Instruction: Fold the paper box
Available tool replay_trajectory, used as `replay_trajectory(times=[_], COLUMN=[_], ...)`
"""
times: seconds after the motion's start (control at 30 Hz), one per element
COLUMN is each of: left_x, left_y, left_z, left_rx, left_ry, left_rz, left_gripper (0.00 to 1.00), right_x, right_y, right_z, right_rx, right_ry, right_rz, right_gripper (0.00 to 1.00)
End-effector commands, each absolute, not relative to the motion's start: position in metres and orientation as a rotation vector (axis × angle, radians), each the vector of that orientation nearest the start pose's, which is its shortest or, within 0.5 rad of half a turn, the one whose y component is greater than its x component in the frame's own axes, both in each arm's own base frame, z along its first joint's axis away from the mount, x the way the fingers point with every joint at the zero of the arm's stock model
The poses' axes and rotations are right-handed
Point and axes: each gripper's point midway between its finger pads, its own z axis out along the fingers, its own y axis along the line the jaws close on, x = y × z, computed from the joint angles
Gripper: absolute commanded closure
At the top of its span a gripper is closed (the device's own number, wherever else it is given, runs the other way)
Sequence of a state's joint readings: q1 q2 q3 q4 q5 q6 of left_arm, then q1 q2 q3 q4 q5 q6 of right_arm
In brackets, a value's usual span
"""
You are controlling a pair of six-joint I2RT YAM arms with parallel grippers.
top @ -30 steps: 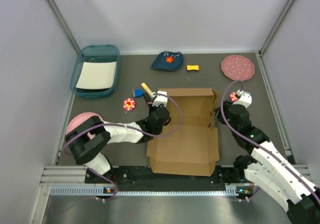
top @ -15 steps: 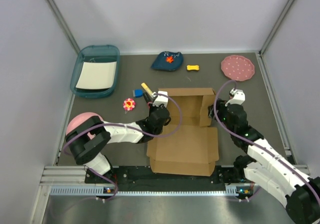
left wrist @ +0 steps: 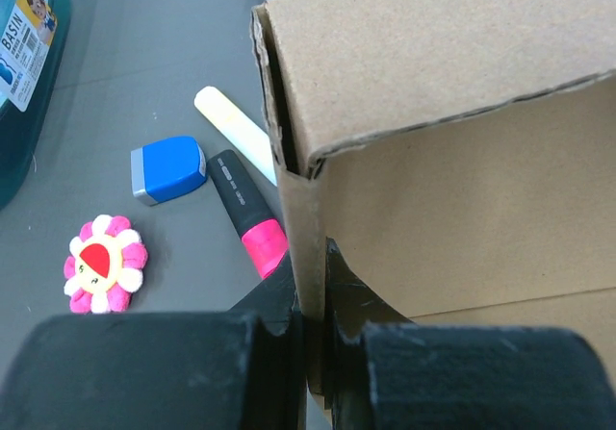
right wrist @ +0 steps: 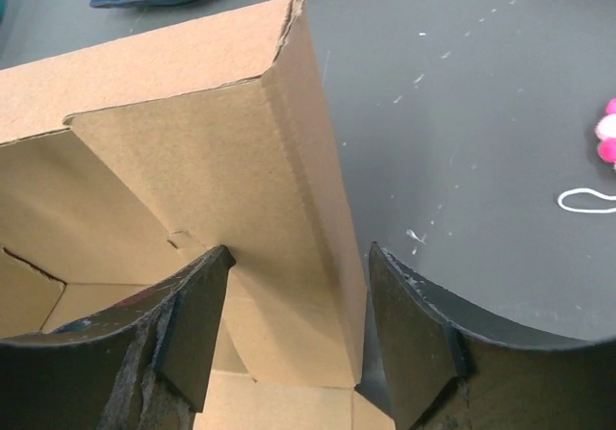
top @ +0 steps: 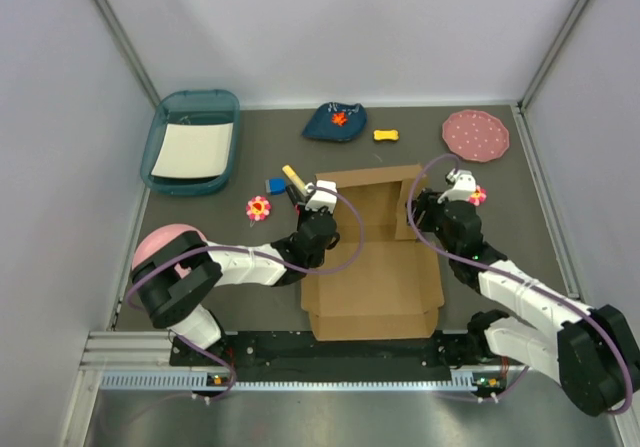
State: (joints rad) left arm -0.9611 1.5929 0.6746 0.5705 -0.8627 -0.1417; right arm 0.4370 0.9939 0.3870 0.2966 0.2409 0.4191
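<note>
The box's side by my right gripper slants inward, so I need to swing it out square and pinch its loose edge (right wrist: 146, 195) with that gripper.
The brown cardboard paper box (top: 375, 277) lies in the middle of the table, its back and side walls raised and its lid flat toward the arms. My left gripper (top: 316, 210) is shut on the box's left wall. In the left wrist view the fingers (left wrist: 274, 300) pinch that wall's edge (left wrist: 310, 238) at the corner. My right gripper (top: 421, 213) is open and straddles the upright right side wall (right wrist: 289, 161), one finger (right wrist: 197, 305) inside the box and the other outside.
A pink-tipped black marker (left wrist: 248, 220), blue eraser (left wrist: 168, 168), pale stick (left wrist: 234, 130) and flower toy (left wrist: 104, 265) lie left of the box. A teal tray (top: 160, 132) sits far left. A dark pouch (top: 335, 122), yellow bone (top: 386, 135) and pink plate (top: 476, 134) lie behind.
My right gripper has moved left onto the box's right wall, which now stands more upright and further inward. The box has turned slightly. The left gripper has kept its hold.
</note>
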Motion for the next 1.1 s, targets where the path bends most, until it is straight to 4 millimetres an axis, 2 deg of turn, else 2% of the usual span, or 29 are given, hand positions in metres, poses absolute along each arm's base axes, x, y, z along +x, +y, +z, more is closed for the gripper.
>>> replay_trajectory(times=[0.0, 0.1, 0.2, 0.37, 0.4, 0.47, 0.67, 0.8, 0.97, 1.0, 1.07], left_x=[0.321, 0.322, 0.323, 0.323, 0.324, 0.321, 0.316, 0.314, 0.319, 0.318, 0.322], left_y=[-0.259, -0.260, -0.263, -0.270, -0.275, -0.278, -0.291, -0.291, -0.288, -0.293, -0.289], left_z=[0.116, 0.120, 0.123, 0.127, 0.134, 0.131, 0.156, 0.169, 0.165, 0.166, 0.160], left_rx=[0.311, 0.311, 0.313, 0.324, 0.325, 0.355, 0.393, 0.392, 0.398, 0.419, 0.404], left_ry=[1.770, 1.762, 1.759, 1.770, 1.764, 1.797, 1.804, 1.809, 1.848, 1.860, 1.899], left_rz=[0.008, 0.002, -0.007, -0.036, -0.055, -0.067, -0.236, -0.338, -0.363, -0.404, -0.443], left_gripper=[1.00, 1.00, 1.00, 1.00, 1.00, 1.00, 1.00, 1.00, 1.00, 1.00, 1.00], right_x=[0.326, 0.326, 0.324, 0.321, 0.321, 0.320, 0.318, 0.318, 0.318, 0.318, 0.318], right_y=[0.127, 0.127, 0.126, 0.123, 0.123, 0.120, 0.121, 0.121, 0.122, 0.122, 0.122], right_z=[0.133, 0.129, 0.124, 0.117, 0.115, 0.111, 0.099, 0.099, 0.101, 0.101, 0.102], right_rx=[0.097, 0.077, 0.053, 0.029, 0.025, 0.019, -0.002, 0.005, -0.003, -0.002, -0.008], right_ry=[1.870, 1.882, 1.891, 1.920, 1.925, 1.945, 1.988, 1.995, 1.993, 1.993, 1.994], right_rz=[0.374, 0.359, 0.352, 0.315, 0.310, 0.283, 0.230, 0.230, 0.234, 0.235, 0.236], right_gripper=[0.46, 0.57, 0.64, 0.71, 0.72, 0.72, 0.71, 0.65, 0.66, 0.67, 0.67])
